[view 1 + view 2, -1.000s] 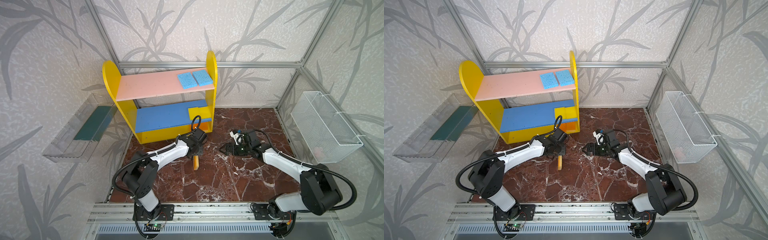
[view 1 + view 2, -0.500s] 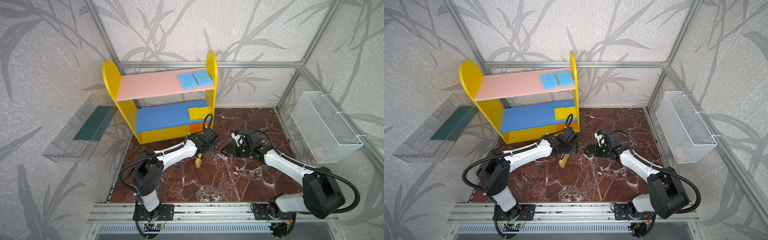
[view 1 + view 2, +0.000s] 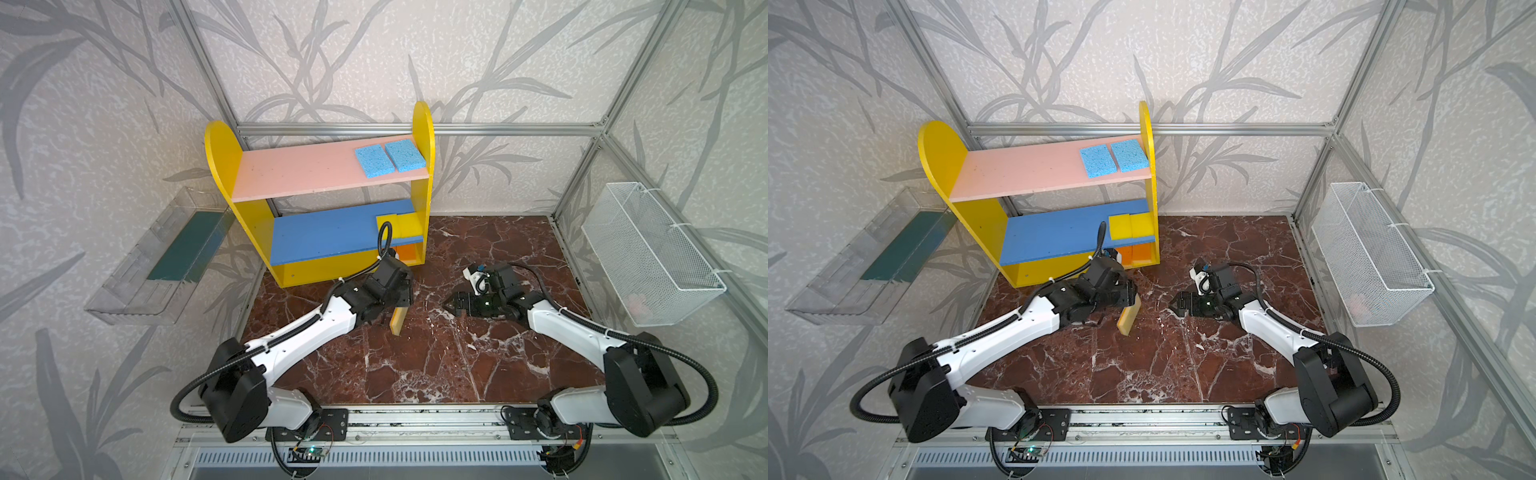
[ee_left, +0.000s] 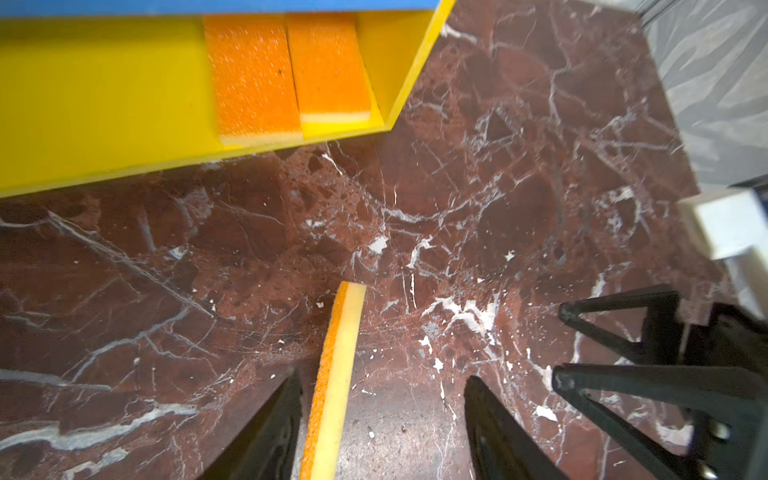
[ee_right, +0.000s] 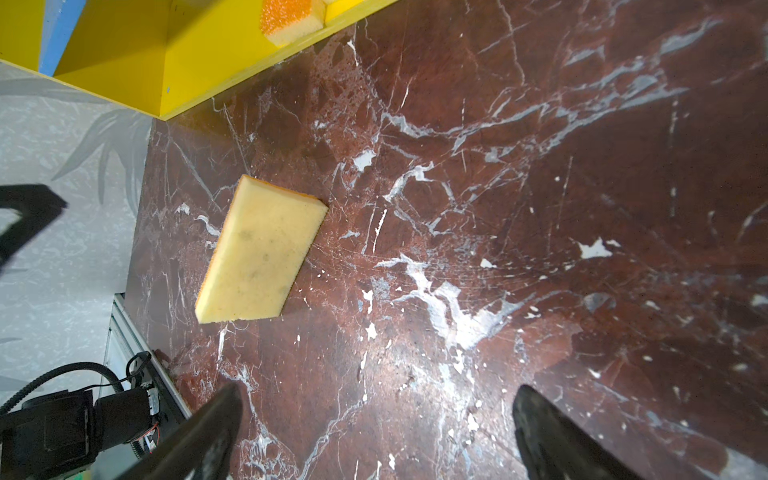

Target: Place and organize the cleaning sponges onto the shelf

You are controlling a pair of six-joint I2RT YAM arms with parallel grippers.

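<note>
The pale yellow sponge is standing on edge. My left gripper should lay it flat with the orange side up and take it across its long edges (image 5: 218, 254) before putting it on the shelf.
A pale yellow sponge with an orange face (image 3: 398, 320) (image 3: 1128, 319) stands tilted on edge on the marble floor in front of the shelf (image 3: 220, 149). My left gripper (image 3: 400, 300) (image 4: 382, 378) is open above it. In the left wrist view the sponge (image 4: 336, 374) lies close to one finger, with a wide gap to the other. My right gripper (image 3: 451, 305) (image 5: 374, 415) is open and empty, a short way right of the sponge (image 5: 262, 253). Two blue sponges (image 3: 390, 158) lie on the pink board, two yellow sponges (image 3: 395, 226) on the blue board, two orange sponges (image 4: 286, 70) on the base.
A clear tray with a green liner (image 3: 183, 245) hangs on the left wall. A white wire basket (image 3: 652, 257) hangs on the right wall. The right gripper's black fingers (image 4: 623, 374) show in the left wrist view. A metal rail (image 3: 415, 415) runs along the front.
My left gripper has risen and opened its jaws. The sponge now stands loose on the floor below them. The right gripper has shifted slightly right.
</note>
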